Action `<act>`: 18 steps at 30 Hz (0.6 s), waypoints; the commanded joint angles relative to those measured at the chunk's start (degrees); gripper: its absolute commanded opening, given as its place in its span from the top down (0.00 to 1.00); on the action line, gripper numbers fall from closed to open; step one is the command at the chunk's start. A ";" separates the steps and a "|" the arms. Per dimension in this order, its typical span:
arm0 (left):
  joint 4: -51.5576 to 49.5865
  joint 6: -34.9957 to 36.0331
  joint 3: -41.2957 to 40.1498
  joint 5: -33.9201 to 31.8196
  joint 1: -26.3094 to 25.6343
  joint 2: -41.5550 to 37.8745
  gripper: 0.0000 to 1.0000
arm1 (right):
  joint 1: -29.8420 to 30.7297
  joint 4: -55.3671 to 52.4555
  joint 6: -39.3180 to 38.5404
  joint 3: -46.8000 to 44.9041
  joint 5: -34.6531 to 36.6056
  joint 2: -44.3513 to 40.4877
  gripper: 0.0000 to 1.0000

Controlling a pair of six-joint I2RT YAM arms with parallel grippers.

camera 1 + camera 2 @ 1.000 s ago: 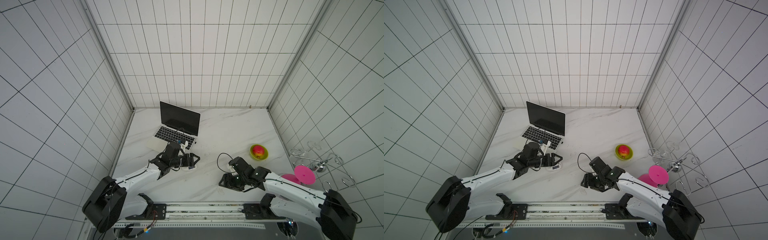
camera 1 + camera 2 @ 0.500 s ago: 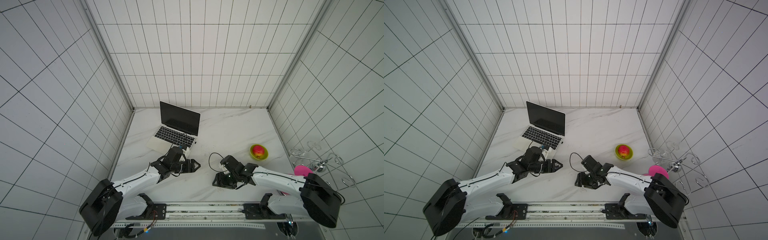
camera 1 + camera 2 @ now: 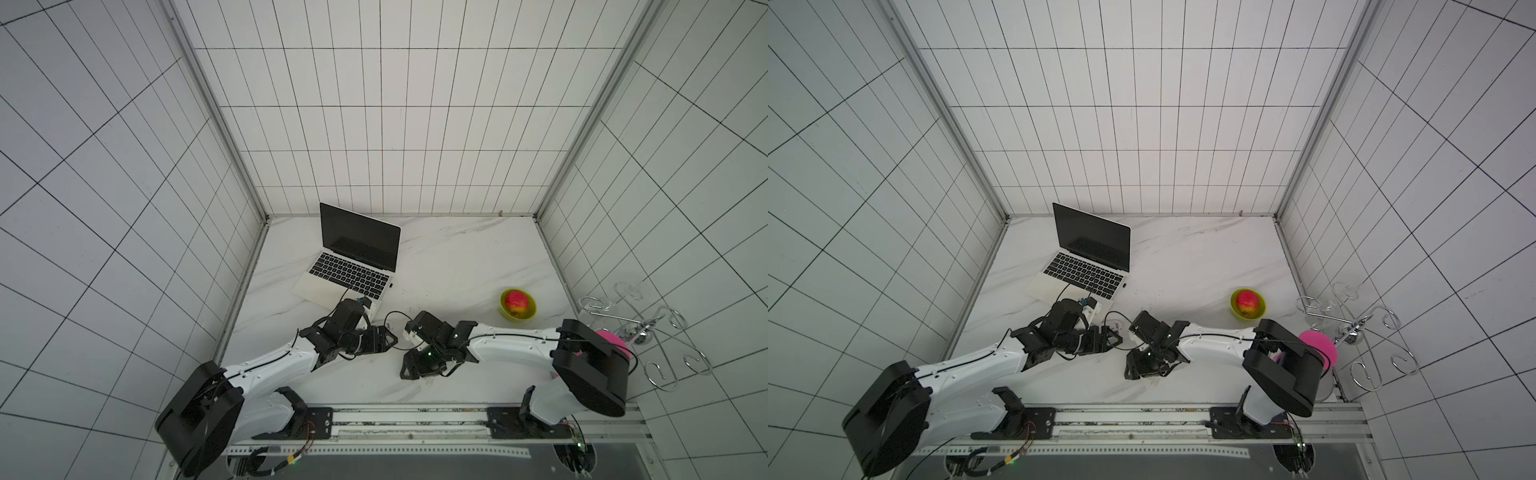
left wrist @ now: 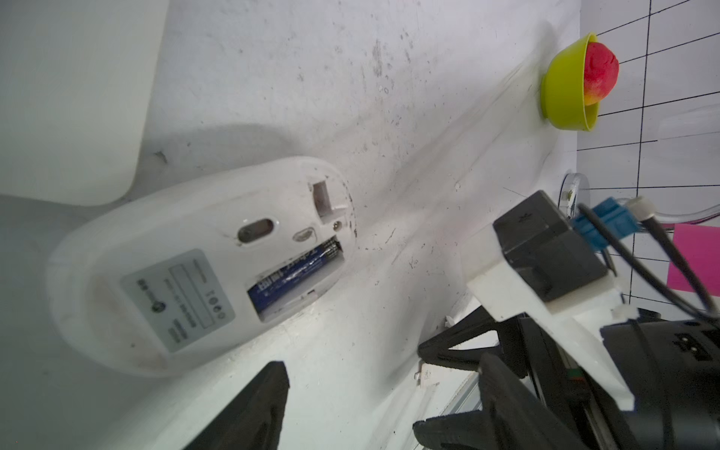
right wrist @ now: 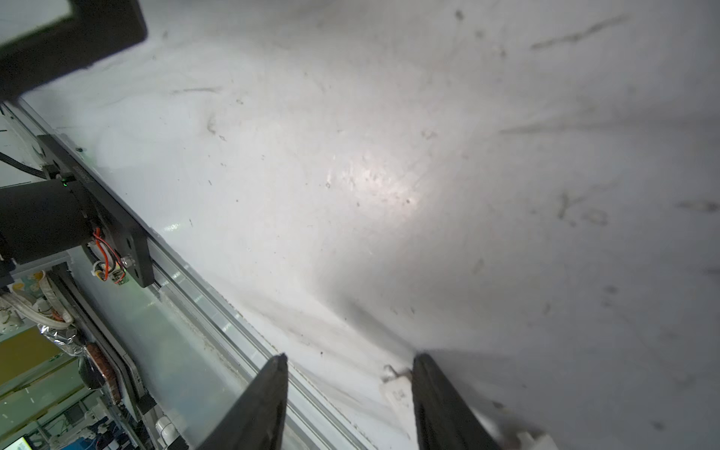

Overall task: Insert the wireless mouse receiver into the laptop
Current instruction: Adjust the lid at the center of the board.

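The flat white piece's loose end (image 3: 405, 377) (image 4: 428, 375), at my right gripper's fingers, is the next place for my left gripper to go and close.
The laptop (image 3: 353, 266) stands open at the back left of the table, its screen dark. A tiny black stub (image 3: 391, 285) at its right edge may be the wireless mouse receiver; I cannot tell for sure. In the left wrist view a white mouse (image 4: 195, 265) lies belly up with its battery showing and its small slot (image 4: 327, 195) empty. My left gripper (image 3: 388, 338) (image 4: 385, 397) is open beside the mouse, holding nothing. My right gripper (image 3: 411, 368) (image 5: 352, 389) is open, tips at the tabletop. A small flat white piece (image 5: 397, 389) (image 4: 426, 376) lies between its fingers, against one of them.
A green bowl (image 3: 505, 309) holding a red apple (image 3: 517, 302) sits at the right. A pink object (image 3: 611, 338) and a wire rack (image 3: 648, 332) are behind the right arm. The mounting rail (image 3: 407, 415) runs along the front edge, close to the right gripper.
The right arm has swung left toward the left gripper and its jaws have narrowed a little. The left gripper has drifted slightly toward the front.
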 commanded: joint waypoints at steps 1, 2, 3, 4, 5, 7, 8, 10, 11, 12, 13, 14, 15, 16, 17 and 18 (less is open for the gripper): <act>0.83 -0.74 -1.09 1.06 -0.26 -1.08 0.22 | 0.64 -7.05 -1.03 1.46 3.73 -1.62 0.45; 1.16 -0.99 -1.40 1.59 -0.30 -1.24 0.23 | 0.71 -8.59 -0.54 2.32 5.07 -3.38 0.45; 1.74 -1.36 -1.93 2.28 -0.33 -1.61 0.24 | 0.73 -10.17 0.23 2.73 6.60 -5.16 0.43; 2.36 -1.79 -2.47 3.02 -0.49 -2.09 0.24 | 0.81 -11.72 1.64 3.06 8.42 -7.02 0.42; 3.01 -2.33 -2.92 3.75 -0.59 -2.74 0.25 | 0.82 -13.46 3.20 3.05 10.32 -8.89 0.40; 4.52 -3.57 -4.31 4.92 -1.05 -4.08 0.26 | 0.82 -17.02 8.24 2.33 14.44 -11.89 0.39; 5.12 -4.10 -5.03 5.52 -1.20 -4.57 0.28 | 0.82 -18.56 10.82 1.64 15.77 -12.73 0.38; 6.03 -4.92 -6.03 6.83 -1.65 -5.07 0.32 | 0.90 -19.97 15.12 0.37 16.60 -13.86 0.37; 6.31 -5.16 -6.44 7.58 -1.99 -5.08 0.34 | 0.90 -20.25 16.93 -0.05 16.45 -13.85 0.37; 6.64 -5.38 -6.80 8.17 -2.29 -4.96 0.36 | 0.97 -20.44 18.18 -0.16 16.27 -13.51 0.37; 7.35 -5.73 -7.17 9.03 -2.85 -4.70 0.38 | 1.14 -20.70 19.64 0.10 16.01 -12.66 0.37; 7.87 -5.99 -7.43 9.65 -3.23 -4.47 0.39 | 1.29 -20.81 20.42 0.32 15.72 -11.99 0.37; 8.50 -6.26 -7.69 10.27 -3.63 -4.18 0.40 | 1.46 -20.85 20.93 0.81 15.49 -11.17 0.38; 9.00 -6.33 -7.77 10.92 -3.97 -3.84 0.41 | 1.76 -20.98 21.25 1.62 15.36 -10.12 0.40; 9.25 -6.30 -7.79 11.51 -4.28 -3.22 0.42 | 2.04 -21.15 21.57 2.12 15.19 -9.21 0.42; 9.42 -6.19 -7.67 11.93 -4.60 -2.44 0.43 | 2.27 -21.37 21.91 2.85 15.08 -7.93 0.44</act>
